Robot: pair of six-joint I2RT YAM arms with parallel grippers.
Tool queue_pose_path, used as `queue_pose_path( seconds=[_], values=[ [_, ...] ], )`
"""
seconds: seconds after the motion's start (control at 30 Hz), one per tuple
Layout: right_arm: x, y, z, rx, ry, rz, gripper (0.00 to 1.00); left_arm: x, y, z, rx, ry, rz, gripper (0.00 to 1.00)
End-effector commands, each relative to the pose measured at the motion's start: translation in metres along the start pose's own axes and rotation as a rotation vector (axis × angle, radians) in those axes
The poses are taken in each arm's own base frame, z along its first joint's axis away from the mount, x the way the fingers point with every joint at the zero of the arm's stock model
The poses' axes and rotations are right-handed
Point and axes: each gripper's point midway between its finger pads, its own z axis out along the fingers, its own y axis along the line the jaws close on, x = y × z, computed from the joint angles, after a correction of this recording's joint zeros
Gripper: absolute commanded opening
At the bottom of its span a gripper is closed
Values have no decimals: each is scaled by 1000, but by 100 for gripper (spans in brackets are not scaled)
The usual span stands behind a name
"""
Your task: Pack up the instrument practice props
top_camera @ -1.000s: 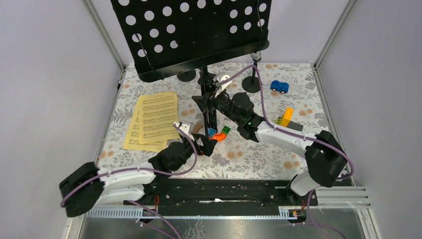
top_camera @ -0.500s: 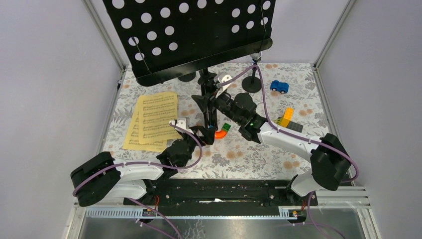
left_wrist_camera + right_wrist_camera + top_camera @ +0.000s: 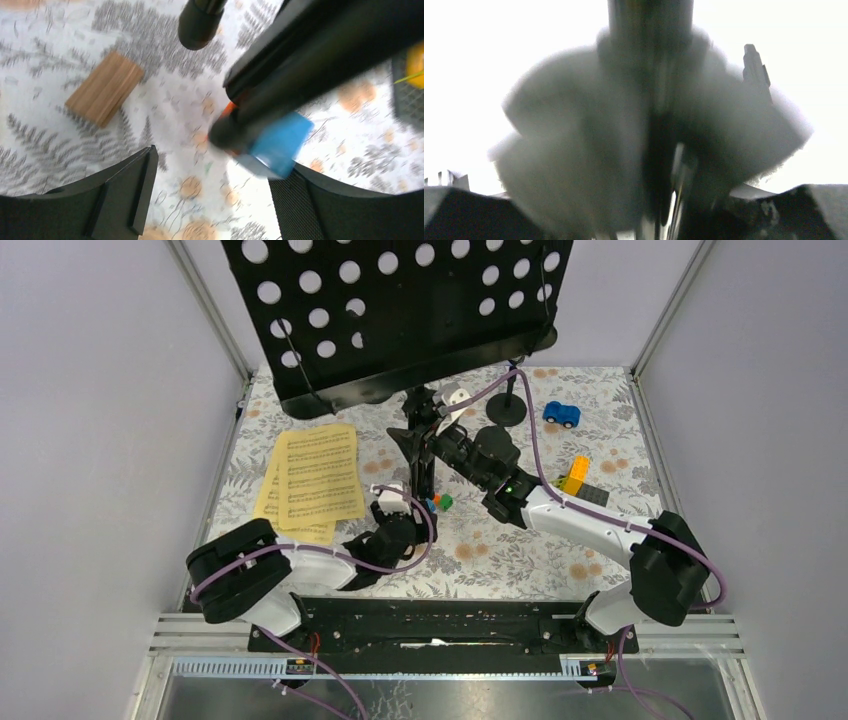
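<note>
My right gripper is going to lay the black music stand down across the yellow sheet-music pages (image 3: 329, 454) on the cloth.
The black perforated music rack (image 3: 400, 310) leans over the back of the table on its pole (image 3: 426, 455). My right gripper (image 3: 436, 432) is shut on that pole, which fills the blurred right wrist view (image 3: 649, 125). My left gripper (image 3: 408, 512) hovers low by the stand's feet. It is open (image 3: 212, 200), with a black tripod leg (image 3: 320, 60) ending just beyond the gap between its fingers. Nothing lies between its fingers. Yellow sheet-music pages (image 3: 310, 480) lie on the cloth to the left. A round-based mic holder (image 3: 505, 410) stands behind the right arm.
A blue brick (image 3: 280, 145) sits against the leg's tip, with a sliver of orange beside it. A wooden block (image 3: 104, 87) lies to the left. A blue toy car (image 3: 561, 414) and a yellow brick stack (image 3: 578, 475) lie at the right. Grey walls enclose the table.
My left arm has reached forward and right to the stand's feet, and its jaws have narrowed a little. The rack has shifted only a little. The orange block has mostly slipped out of sight in the top view.
</note>
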Motion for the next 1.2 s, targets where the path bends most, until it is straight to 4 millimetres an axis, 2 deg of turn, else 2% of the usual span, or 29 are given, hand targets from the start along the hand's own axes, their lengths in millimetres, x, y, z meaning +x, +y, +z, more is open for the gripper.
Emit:
queue_pose_path(
  seconds=[0.0,0.23,0.37,0.53,0.63,0.8,0.9,1.03,1.17],
  values=[
    [-180,17,-24,-35,-473,-54,0,19,13,-10,-39,44,-39,82],
    [-170,13,-14,-13,-416,-69,0,-12,-15,-30,93,-9,-17,91],
    [-167,11,-8,-5,-395,-63,0,-26,-26,-42,186,-45,-46,93],
    [-157,13,4,-23,-342,-72,0,-46,-47,-70,344,-67,-86,97],
    [-149,17,20,-47,-281,-72,0,-61,-44,-84,338,-84,-111,99],
    [-136,23,45,-85,-230,-15,0,-87,-22,-101,273,-153,-159,99],
    [-129,28,57,-110,-224,66,0,-87,-12,-102,268,-194,-154,99],
    [-128,41,64,-145,-249,149,0,-94,-22,-98,311,-251,-116,99],
    [-131,66,66,-205,-253,182,0,-97,-29,-79,243,-258,-72,99]
  ],
)
